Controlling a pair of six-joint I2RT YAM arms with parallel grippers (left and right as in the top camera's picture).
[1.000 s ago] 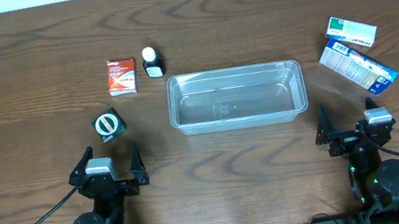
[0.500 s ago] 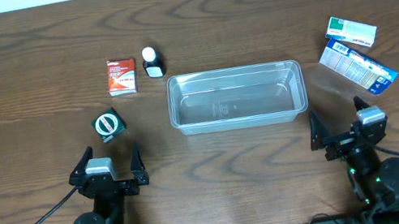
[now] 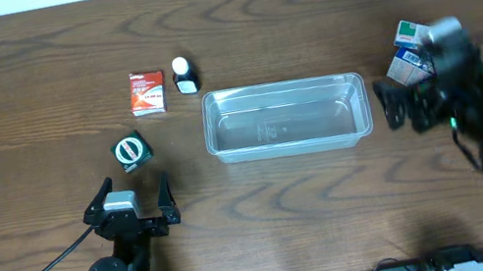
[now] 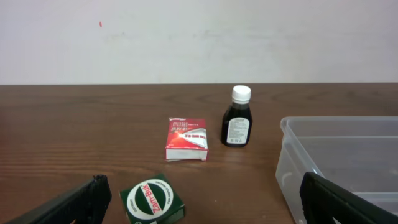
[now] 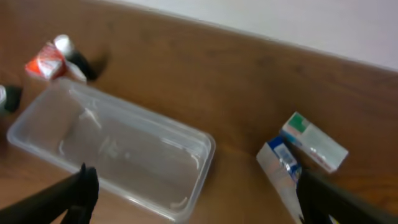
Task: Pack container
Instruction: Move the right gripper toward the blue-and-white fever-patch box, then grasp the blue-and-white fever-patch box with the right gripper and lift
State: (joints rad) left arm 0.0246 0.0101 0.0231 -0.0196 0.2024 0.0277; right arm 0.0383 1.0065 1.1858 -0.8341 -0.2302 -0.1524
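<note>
The blue box beside the green-white box is next, and my right gripper needs to go to it and close across the blue box's narrow top (image 3: 415, 58) (image 5: 289, 164).
The clear plastic container (image 3: 283, 118) lies empty at the table's middle; it also shows in the left wrist view (image 4: 292, 155) and the right wrist view (image 5: 202, 152). A red box (image 3: 147, 91), a dark bottle with a white cap (image 3: 183, 75) and a green Zam-Buk box (image 3: 132, 151) lie to its left. A green-white box (image 3: 410, 31) and a blue box (image 3: 404, 70) lie to its right, partly hidden by my right arm. My left gripper (image 3: 129, 205) is open and empty, low near the front edge. My right gripper (image 3: 394, 107) is open, empty and raised beside the container's right end, blurred.
In the left wrist view the Zam-Buk box (image 4: 152, 200) lies between my fingers, with the red box (image 4: 186, 139) and bottle (image 4: 238, 118) beyond. The right wrist view shows the green-white box (image 5: 313, 141) and blue box (image 5: 281, 163) at right. A white wall lies behind the table.
My right arm has lifted from its rest near the front edge and moved away toward the two boxes at right. The left arm and all objects have not moved.
</note>
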